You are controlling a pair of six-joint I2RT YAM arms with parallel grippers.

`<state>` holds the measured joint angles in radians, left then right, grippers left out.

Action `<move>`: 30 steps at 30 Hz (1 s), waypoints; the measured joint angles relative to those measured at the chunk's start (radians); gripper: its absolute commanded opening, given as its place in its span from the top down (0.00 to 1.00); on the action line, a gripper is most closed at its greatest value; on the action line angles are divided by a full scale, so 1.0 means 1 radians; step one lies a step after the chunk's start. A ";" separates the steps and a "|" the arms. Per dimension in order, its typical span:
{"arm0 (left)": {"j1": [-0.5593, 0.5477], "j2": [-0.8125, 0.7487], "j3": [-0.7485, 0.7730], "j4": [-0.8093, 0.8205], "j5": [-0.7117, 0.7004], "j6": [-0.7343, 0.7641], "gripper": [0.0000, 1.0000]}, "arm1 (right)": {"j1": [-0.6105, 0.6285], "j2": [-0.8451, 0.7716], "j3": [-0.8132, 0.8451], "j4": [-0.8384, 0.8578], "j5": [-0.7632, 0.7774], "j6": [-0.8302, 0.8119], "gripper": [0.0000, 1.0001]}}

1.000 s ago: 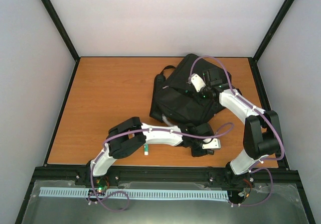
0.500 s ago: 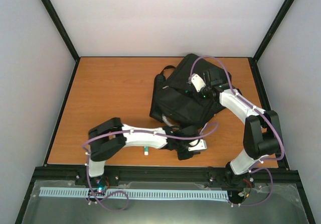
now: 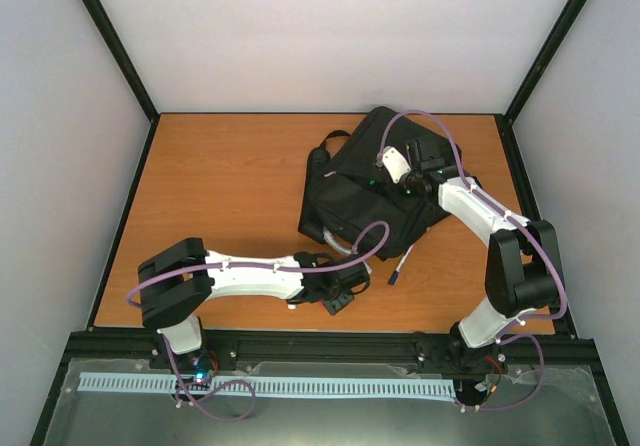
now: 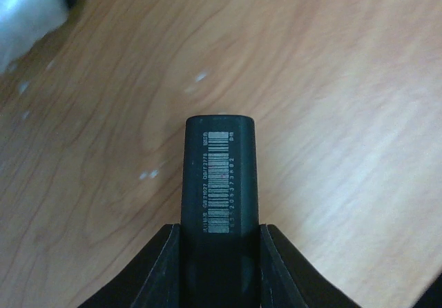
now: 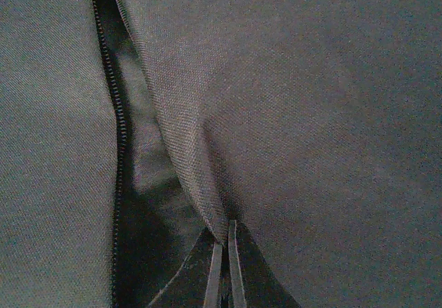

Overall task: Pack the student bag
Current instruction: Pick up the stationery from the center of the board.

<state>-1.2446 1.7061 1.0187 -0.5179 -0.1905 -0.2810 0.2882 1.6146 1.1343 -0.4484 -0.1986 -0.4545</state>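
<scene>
My left gripper is holding the middle of the black bar. I should take it farther back by its pink end [image 3: 331,307] before I slide it into the bag.
The student bag [image 3: 362,209], a large black fabric backpack, lies on the wooden table at the back right. My right gripper [image 3: 386,166] rests on top of it. In the right wrist view the gripper [image 5: 224,242] is shut on a fold of the bag's fabric [image 5: 186,163] beside an open zip seam [image 5: 117,135]. My left gripper [image 3: 337,294] is near the table's front edge. In the left wrist view it [image 4: 219,228] is shut on a black flat bar with a white barcode [image 4: 219,177], held just above the wood.
A pen with a dark blue tip [image 3: 401,265] lies on the table just right of the bag's front corner. A small white stick with a green end [image 3: 291,303] lies under my left forearm. A blurred white object [image 4: 27,7] shows at the top left of the left wrist view.
My left arm has swung left along the front edge, carrying the black bar away from the bag. The pen it covered now shows. The right arm has not moved.
</scene>
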 measured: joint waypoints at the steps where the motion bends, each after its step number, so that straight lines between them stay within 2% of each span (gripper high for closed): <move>1: 0.004 -0.001 -0.003 -0.011 -0.010 -0.017 0.73 | 0.000 0.000 0.000 0.000 0.000 0.000 0.97; 5: 0.021 -0.002 -0.005 -0.049 -0.045 -0.075 0.74 | 0.000 0.000 0.000 -0.001 0.000 0.002 0.97; 11: 0.028 0.010 -0.005 -0.093 -0.047 -0.116 0.68 | 0.000 0.000 0.000 -0.001 0.000 0.003 0.97; 14: 0.028 0.015 -0.004 -0.111 -0.044 -0.130 0.56 | 0.000 0.000 0.000 -0.002 -0.001 0.003 0.97; 18: 0.029 0.019 -0.001 -0.148 -0.045 -0.151 0.51 | -0.001 0.000 0.000 -0.002 -0.003 0.003 0.97; 25: 0.029 0.019 0.001 -0.223 -0.031 -0.172 0.49 | -0.001 0.000 0.000 -0.005 -0.010 0.004 0.97; 30: 0.029 0.016 0.000 -0.245 0.004 -0.173 0.56 | -0.001 0.000 0.000 -0.007 -0.019 0.004 0.97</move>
<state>-1.2152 1.7218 1.0187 -0.7628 -0.1867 -0.4538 0.2871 1.6146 1.1347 -0.4557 -0.2173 -0.4507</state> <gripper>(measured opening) 0.478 0.035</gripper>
